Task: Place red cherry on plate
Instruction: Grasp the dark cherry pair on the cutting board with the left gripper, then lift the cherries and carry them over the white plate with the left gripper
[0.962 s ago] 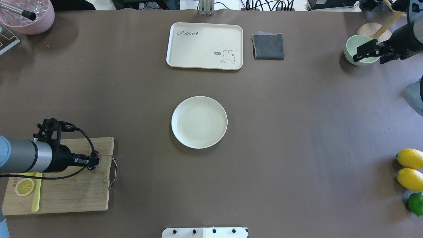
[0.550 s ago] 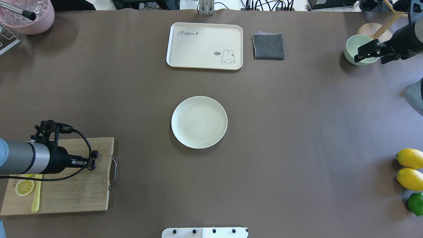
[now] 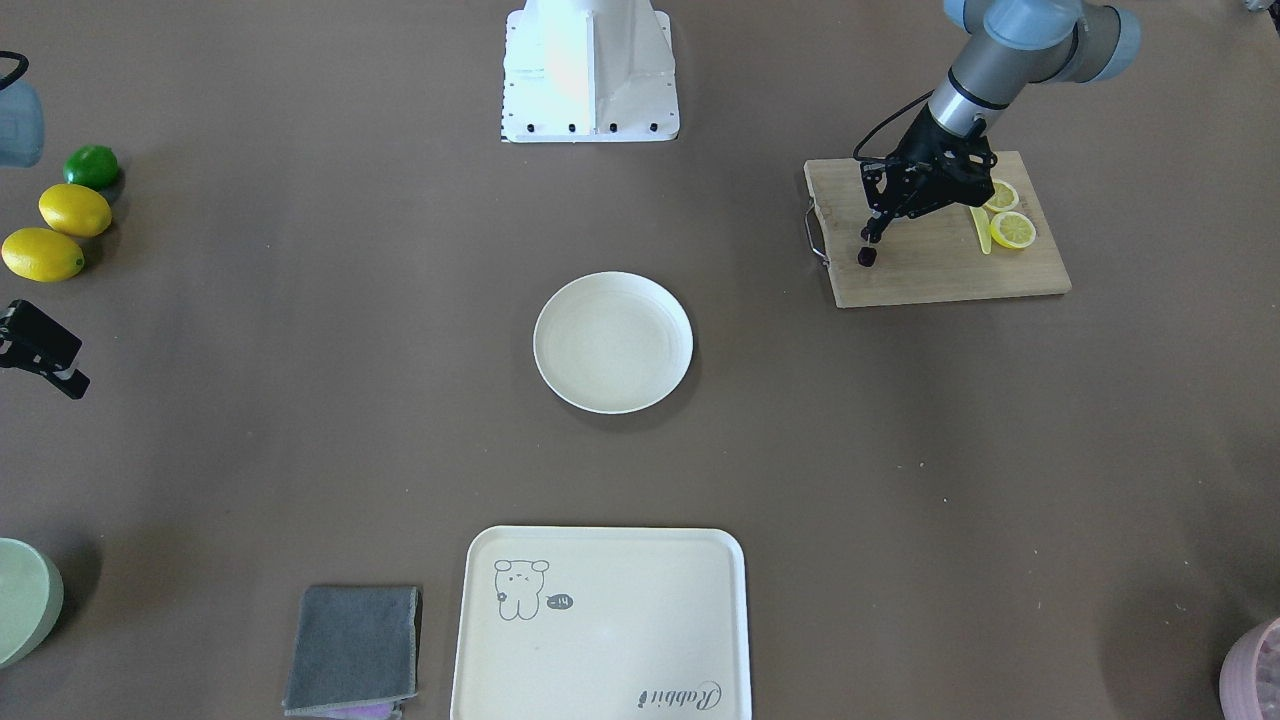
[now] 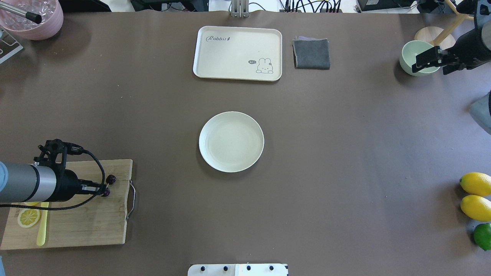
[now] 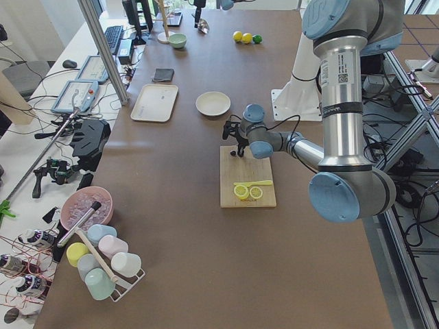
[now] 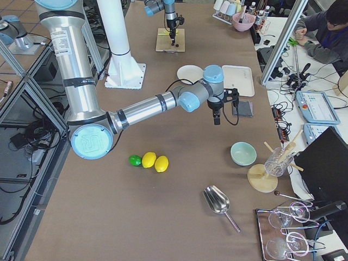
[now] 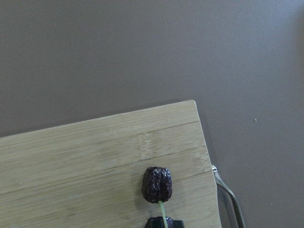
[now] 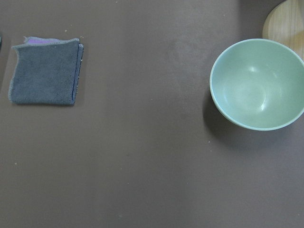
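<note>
Next, I release the red cherry, now at the board's far corner, from my left gripper on the cream plate, just off its middle (image 3: 618, 368) toward the rabbit tray.
The red cherry (image 4: 111, 178), two tiny dark fruits on thin stems, is at the far right corner of the wooden cutting board (image 4: 76, 226). My left gripper (image 4: 102, 188) is shut on its stem; both fruits show on the stem in the left wrist view, and the red cherry (image 3: 866, 257) dangles below the fingertips. The round cream plate (image 4: 231, 141) sits bare at the table's middle, well to the right of the board. My right gripper (image 4: 429, 60) hovers by the pale green bowl (image 4: 412, 51) at the far right; its jaws stand wide open.
Lemon slices (image 4: 28, 217) and a yellow strip (image 4: 41, 226) lie on the board. A rabbit tray (image 4: 238, 53) and a grey cloth (image 4: 311, 53) are at the back, a pink bowl (image 4: 32, 19) back left, two lemons (image 4: 475, 195) and a lime (image 4: 482, 235) front right.
My left arm has drawn back to the left a little, and both cherries now show clear of the fingertips. The right arm has barely shifted.
</note>
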`<action>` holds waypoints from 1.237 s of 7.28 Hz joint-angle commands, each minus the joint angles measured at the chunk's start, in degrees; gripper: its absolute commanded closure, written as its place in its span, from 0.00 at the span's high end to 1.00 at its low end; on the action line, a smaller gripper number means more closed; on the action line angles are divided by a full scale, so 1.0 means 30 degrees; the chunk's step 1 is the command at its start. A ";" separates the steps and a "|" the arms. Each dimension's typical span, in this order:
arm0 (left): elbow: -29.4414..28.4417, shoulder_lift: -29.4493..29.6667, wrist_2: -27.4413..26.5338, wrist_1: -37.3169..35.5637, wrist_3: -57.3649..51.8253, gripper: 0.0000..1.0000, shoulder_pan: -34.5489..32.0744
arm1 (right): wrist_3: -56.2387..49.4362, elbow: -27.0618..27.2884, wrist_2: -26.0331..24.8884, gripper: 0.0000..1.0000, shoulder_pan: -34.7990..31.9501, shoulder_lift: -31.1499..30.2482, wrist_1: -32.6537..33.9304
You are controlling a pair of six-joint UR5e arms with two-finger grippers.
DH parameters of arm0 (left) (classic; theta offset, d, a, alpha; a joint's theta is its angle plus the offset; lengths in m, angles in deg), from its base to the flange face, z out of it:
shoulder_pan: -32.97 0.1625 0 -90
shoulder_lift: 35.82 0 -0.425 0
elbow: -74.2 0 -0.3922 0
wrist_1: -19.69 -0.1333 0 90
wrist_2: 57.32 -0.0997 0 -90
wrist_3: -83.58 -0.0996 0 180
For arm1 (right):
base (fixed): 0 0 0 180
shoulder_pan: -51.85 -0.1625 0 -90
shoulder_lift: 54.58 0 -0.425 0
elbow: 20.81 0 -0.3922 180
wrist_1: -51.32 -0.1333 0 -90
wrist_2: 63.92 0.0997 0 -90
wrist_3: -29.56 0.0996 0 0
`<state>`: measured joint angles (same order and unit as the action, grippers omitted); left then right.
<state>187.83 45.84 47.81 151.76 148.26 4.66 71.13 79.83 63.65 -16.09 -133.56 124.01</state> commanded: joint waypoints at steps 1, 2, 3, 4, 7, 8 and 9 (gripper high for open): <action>0.0324 0.0636 0.0140 0.0011 0.0059 0.00 -0.0204 | -0.0029 -0.0002 -0.0041 1.00 -0.0029 -0.0272 -0.0058; 0.0151 0.2062 0.0170 -0.0134 0.0234 0.00 -0.0233 | -0.0116 0.0027 0.0017 1.00 -0.0377 -0.0681 -0.0116; -0.0112 0.4426 0.0170 -0.1905 0.0873 0.00 -0.0350 | -0.0204 0.0115 0.0018 1.00 -0.0787 -0.1207 -0.0146; -0.0839 0.8336 0.0141 -0.5200 0.1982 0.00 -0.0583 | -0.0814 0.0087 0.0076 1.00 -0.1197 -0.1705 -0.0117; -0.4556 1.3698 -0.0586 -0.7285 0.3221 0.00 -0.0702 | -0.4355 -0.0002 0.1447 1.00 -0.2603 -0.3403 0.0059; -0.6424 1.5042 -0.1201 -0.7197 0.3543 0.00 -0.0673 | -0.5496 -0.0002 0.2033 1.00 -0.3159 -0.4308 0.0059; -0.7979 1.5983 -0.1381 -0.6500 0.4010 0.00 -0.0615 | -0.7219 0.0027 0.2300 1.00 -0.3773 -0.5333 0.0030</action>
<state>169.71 89.78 44.85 130.71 158.79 2.70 54.97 79.85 69.11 -25.26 -146.07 124.14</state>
